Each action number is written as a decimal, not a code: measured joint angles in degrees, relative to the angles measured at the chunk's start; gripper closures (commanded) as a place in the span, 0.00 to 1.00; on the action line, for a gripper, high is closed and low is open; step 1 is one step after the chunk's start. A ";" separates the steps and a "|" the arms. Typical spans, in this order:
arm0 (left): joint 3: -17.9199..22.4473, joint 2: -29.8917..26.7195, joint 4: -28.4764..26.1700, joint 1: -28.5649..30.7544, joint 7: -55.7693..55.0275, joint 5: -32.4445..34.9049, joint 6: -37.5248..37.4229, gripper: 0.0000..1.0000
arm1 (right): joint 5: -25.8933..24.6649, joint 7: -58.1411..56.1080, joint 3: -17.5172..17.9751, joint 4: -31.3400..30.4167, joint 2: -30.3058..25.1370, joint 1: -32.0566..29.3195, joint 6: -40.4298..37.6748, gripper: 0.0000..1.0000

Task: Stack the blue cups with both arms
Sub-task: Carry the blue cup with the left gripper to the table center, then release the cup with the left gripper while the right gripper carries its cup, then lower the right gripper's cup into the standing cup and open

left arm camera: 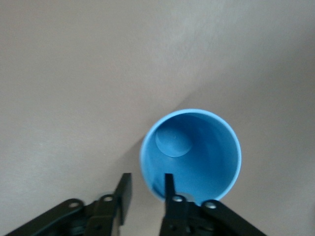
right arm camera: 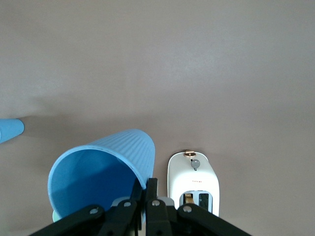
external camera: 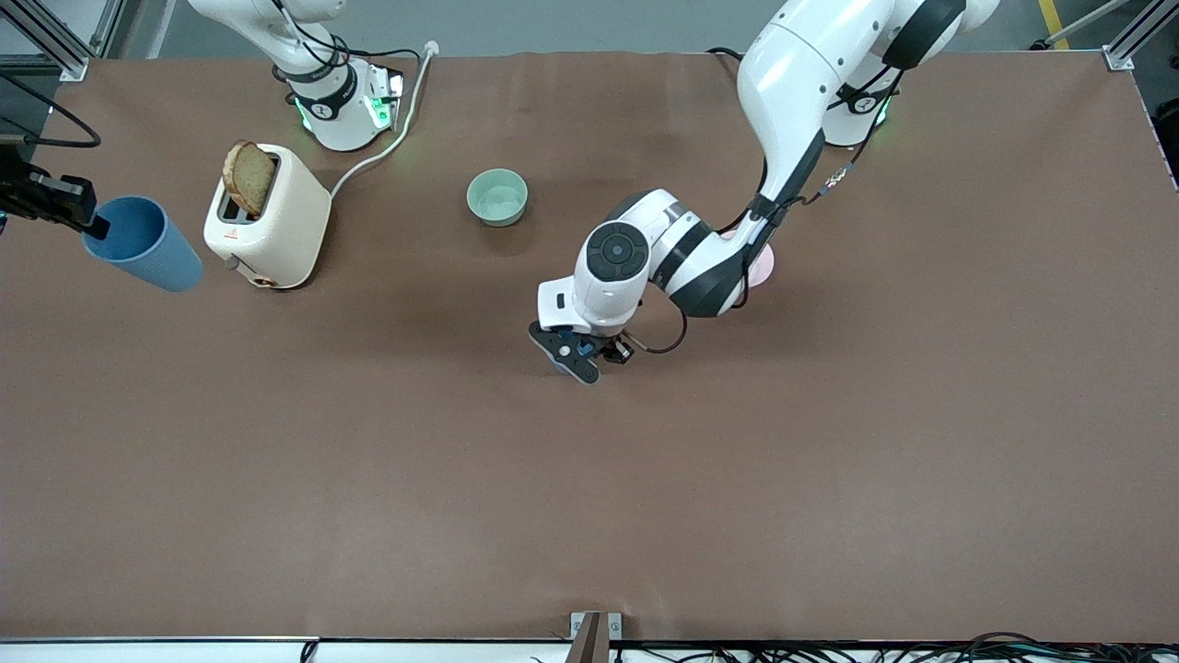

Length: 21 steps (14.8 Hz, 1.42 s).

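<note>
I should let go of the blue cup in my right gripper inside the upright blue cup (external camera: 565, 348) (right arm camera: 8, 131) under my left gripper.
One blue cup (external camera: 143, 244) hangs tilted in the air at the right arm's end of the table, beside the toaster. My right gripper (external camera: 90, 224) is shut on its rim, as the right wrist view shows, with the gripper (right arm camera: 146, 189) clamped on the cup's wall (right arm camera: 101, 169). The second blue cup (left arm camera: 192, 155) stands upright on the table near the middle, almost hidden under my left gripper (external camera: 576, 354) in the front view. My left gripper (left arm camera: 146, 189) is open and straddles this cup's rim, one finger (left arm camera: 169, 184) inside and one finger (left arm camera: 125, 189) outside. This cup also shows small in the right wrist view (right arm camera: 10, 130).
A cream toaster (external camera: 272, 221) with a bread slice (external camera: 249, 177) stands near the right arm's base, its cable running to the table's edge. A mint-green bowl (external camera: 497, 197) sits near the middle. A pink bowl (external camera: 763, 267) is mostly hidden under the left arm.
</note>
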 measured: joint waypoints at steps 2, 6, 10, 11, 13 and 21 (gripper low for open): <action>0.11 -3.04 1.45 0.52 -0.05 0.00 -6.50 0.00 | 0.07 0.02 -0.02 -0.02 0.03 0.00 -0.08 0.98; 0.98 -13.19 2.07 7.65 -0.28 0.09 -17.25 0.00 | 0.28 0.05 -0.04 -0.04 0.07 0.00 -0.36 0.98; 3.15 -18.96 1.64 19.00 -0.19 0.35 -24.74 0.00 | 2.08 0.36 0.19 -1.23 0.25 2.89 -1.66 1.00; 4.51 -19.44 1.51 21.10 -0.35 0.37 -26.21 0.00 | 2.91 1.37 0.26 -1.89 0.39 4.51 -0.14 1.00; 7.35 -20.09 1.44 24.64 -0.40 0.37 -28.30 0.00 | 5.40 5.03 0.38 -4.24 1.13 7.90 5.15 1.00; 8.61 -27.46 1.28 35.40 -1.16 -1.95 -28.70 0.00 | 6.18 35.62 0.70 -9.62 10.00 29.76 24.85 1.00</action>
